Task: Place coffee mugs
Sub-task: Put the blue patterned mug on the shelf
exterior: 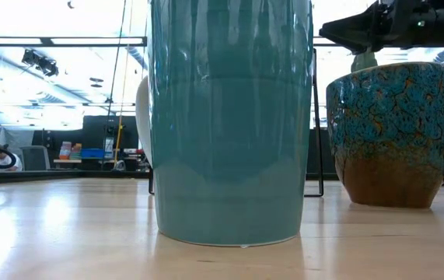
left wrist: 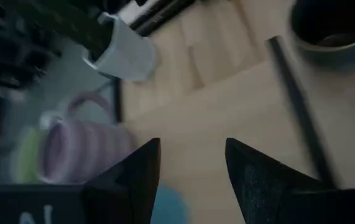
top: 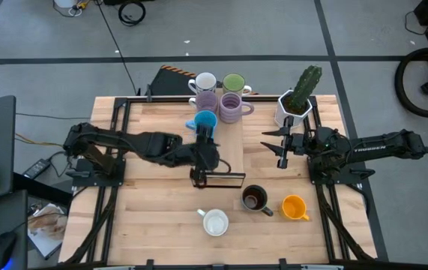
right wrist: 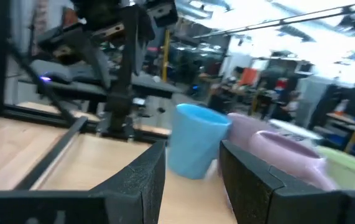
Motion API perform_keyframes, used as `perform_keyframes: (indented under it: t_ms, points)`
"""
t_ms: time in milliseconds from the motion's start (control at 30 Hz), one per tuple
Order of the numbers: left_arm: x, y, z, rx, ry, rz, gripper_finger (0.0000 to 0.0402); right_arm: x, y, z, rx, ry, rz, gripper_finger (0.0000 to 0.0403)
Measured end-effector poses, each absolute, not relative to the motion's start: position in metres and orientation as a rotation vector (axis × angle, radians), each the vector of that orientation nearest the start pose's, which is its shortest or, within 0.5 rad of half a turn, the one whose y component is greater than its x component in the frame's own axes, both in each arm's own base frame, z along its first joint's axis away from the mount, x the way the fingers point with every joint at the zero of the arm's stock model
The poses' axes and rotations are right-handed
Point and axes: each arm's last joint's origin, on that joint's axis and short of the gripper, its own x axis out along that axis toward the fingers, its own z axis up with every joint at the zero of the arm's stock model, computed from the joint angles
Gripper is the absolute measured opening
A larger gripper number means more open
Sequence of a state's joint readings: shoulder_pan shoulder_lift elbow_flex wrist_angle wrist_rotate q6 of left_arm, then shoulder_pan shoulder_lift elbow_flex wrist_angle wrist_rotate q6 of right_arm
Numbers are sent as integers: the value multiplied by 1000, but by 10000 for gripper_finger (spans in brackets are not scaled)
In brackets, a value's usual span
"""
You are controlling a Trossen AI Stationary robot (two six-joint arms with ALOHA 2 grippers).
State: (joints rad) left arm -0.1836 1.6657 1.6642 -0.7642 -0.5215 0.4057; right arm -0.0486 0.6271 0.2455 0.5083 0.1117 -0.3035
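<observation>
Next, my right gripper goes next to the dark brown mug beside the orange mug, and there close on the dark brown mug's near-side rim [top: 257,208].
Five mugs cluster at the table's far edge: a white one [top: 205,81], a green one [top: 234,82], two lilac ones [top: 206,100] [top: 232,109] and a blue one [top: 205,121]. Near the front stand a dark brown mug [top: 255,199], an orange mug [top: 294,208] and a white-lined mug [top: 215,223]. In the low view the last of these shows a teal wall [exterior: 229,117]. My left gripper [top: 202,142] [left wrist: 193,146] is open, just on the near side of the blue mug. My right gripper [top: 279,146] [right wrist: 193,149] is open at mid-table, pointing left at the blue mug [right wrist: 196,146].
A white hexagonal cactus pot [top: 296,105] stands at the far right, close behind my right gripper. A black wire frame [top: 221,178] stands mid-table below my left gripper. Bare wood lies at the table's left [top: 146,202] and along the near edge.
</observation>
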Motion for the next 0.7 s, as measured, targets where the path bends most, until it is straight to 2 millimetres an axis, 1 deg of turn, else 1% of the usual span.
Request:
perform_keyframes:
  t_ms: [67,133,233,300,400,467,567,700]
  points:
    - [349,-56,358,577,818,169,188,153,-9,232,-296,-83,-123,158]
    - [345,-56,351,535,874,162,188,156,-5,229,-292,-63,-68,158]
    - [331,-53,348,494,886,180,187,165,1,236,-253,-24,-46,158]
    - [319,-51,349,467,832,194,187,171,5,236,-223,39,-55,158]
    - [303,-50,339,441,770,200,188,179,14,236,-183,113,-38,158]
    - [294,-49,330,437,731,198,188,184,21,240,-162,130,-39,158]
    - [277,-46,327,436,650,215,187,188,30,241,-160,220,-92,158]
    - [265,-39,317,473,569,264,188,192,41,258,-126,270,-177,158]
